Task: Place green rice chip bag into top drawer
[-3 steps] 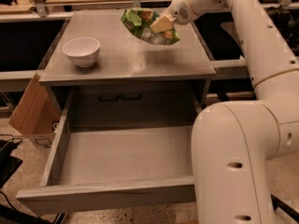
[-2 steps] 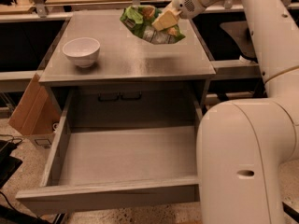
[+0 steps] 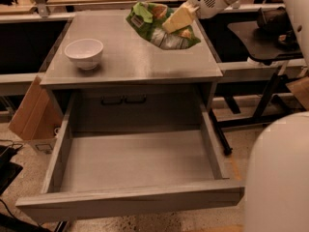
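Next, my gripper lets go of the green rice chip bag on the middle of the open top drawer's grey bottom (image 3: 144, 149).
The green rice chip bag (image 3: 153, 24) is crumpled, bright green with a silver underside, and hangs above the back right of the grey table top (image 3: 130, 57). My gripper (image 3: 176, 22) comes in from the upper right and is shut on the bag with its yellowish fingers (image 3: 177, 17). The top drawer (image 3: 135, 163) is pulled wide open below the table front. Its smooth grey bottom holds nothing.
A white bowl (image 3: 84, 53) stands on the table's left side. A cardboard box (image 3: 30, 115) leans at the left of the table. A dark stand (image 3: 263, 37) and its legs are at the right. My white arm body (image 3: 280, 178) fills the lower right.
The gripper with the bag has lifted slightly and shifted, carrying the bag above the table's back right. The view has not shifted; bowl and drawer stay put.
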### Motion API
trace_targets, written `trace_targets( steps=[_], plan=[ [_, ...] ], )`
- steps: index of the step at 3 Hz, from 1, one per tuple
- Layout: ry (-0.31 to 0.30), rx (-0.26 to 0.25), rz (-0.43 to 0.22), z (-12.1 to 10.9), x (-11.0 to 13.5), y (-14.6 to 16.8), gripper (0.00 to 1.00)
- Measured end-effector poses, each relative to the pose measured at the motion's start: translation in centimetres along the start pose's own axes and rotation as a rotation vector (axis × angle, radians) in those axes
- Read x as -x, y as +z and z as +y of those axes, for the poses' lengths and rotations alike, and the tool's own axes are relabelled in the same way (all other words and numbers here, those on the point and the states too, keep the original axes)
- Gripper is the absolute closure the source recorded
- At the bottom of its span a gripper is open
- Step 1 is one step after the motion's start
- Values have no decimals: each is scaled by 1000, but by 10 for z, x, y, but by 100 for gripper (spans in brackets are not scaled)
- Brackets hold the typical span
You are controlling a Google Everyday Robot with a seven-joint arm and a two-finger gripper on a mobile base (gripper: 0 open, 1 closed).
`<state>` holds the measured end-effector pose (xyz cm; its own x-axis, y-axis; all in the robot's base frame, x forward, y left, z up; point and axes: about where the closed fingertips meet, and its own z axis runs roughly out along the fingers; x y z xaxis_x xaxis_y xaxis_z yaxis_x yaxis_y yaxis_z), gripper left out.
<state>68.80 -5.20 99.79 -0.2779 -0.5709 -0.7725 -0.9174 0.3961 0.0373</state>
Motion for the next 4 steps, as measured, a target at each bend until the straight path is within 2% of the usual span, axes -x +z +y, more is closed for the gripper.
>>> trace_targets(
  steps=[1,2,3,4],
  plan=[
    [62,-11,-47,45,7,-30,100],
    [109,27,-43,90,-14,-30,100],
    [141,83,-31,119,-53,8,100],
    [171,113,26,136,-108,68,100]
  ],
)
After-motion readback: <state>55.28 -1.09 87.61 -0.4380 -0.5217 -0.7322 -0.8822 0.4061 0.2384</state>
